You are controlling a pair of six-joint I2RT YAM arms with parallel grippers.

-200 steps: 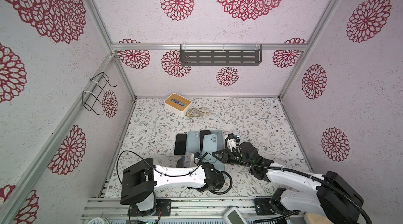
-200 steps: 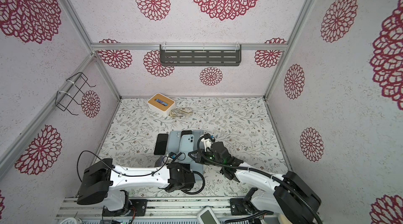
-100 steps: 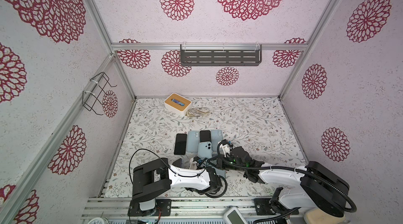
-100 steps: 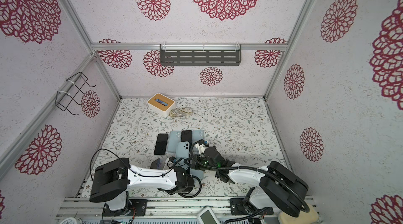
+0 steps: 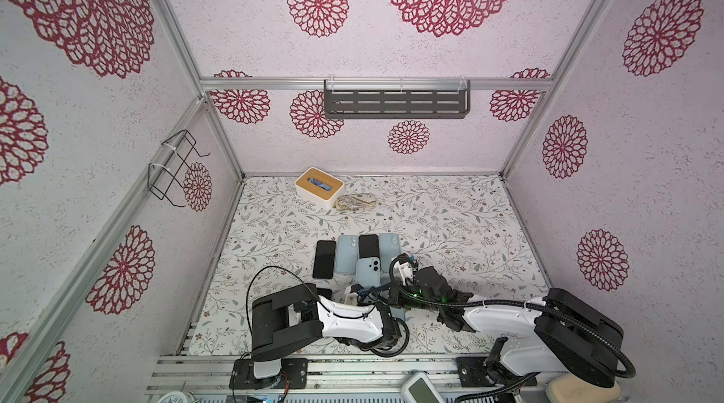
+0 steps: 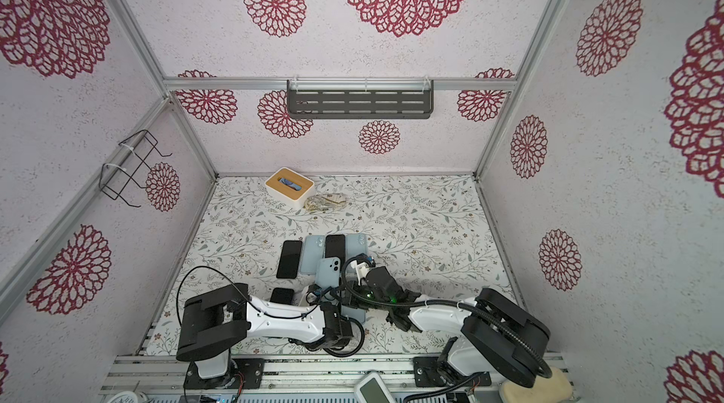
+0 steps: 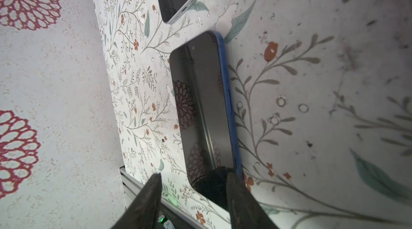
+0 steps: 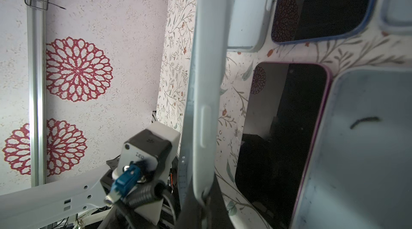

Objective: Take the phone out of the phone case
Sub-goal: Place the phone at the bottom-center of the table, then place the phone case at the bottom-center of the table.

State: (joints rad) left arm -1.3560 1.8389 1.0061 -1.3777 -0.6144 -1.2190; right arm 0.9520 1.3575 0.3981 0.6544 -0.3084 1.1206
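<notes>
I will use my right gripper to set the light blue case down on the table point(image 5: 342, 309) next to the purple-edged phone, opposite the other case.
The light blue phone case point(image 5: 368, 272) point(image 6: 329, 272) stands on edge above the table with its back to the top camera. The case is empty; only its lens cutout shows. In the right wrist view the case's own far rim point(image 8: 188, 127) runs alongside its near edge point(image 8: 207, 72). My right gripper point(image 8: 205, 196) point(image 5: 388, 296) is shut on the case's lower end. My left gripper point(image 7: 191, 185) is open. One of its fingers point(image 7: 236, 194) rests by the corner of a blue-edged phone point(image 7: 200, 105) that lies flat. In both top views the left arm hides the left fingers.
Bare phones point(image 5: 324, 260) point(image 5: 369, 246) and empty light blue cases point(image 5: 346, 260) lie in a row behind the arms. A purple-edged phone point(image 8: 285, 138) and another case point(image 8: 367, 150) lie under the right arm. A tissue box point(image 5: 319, 186) stands at the back. The front rail point(image 7: 133, 183) is close.
My left gripper, shut before, now stands open. The arms' elbows swung toward each other, and the held case came slightly nearer the front. The right gripper stays shut on the case.
</notes>
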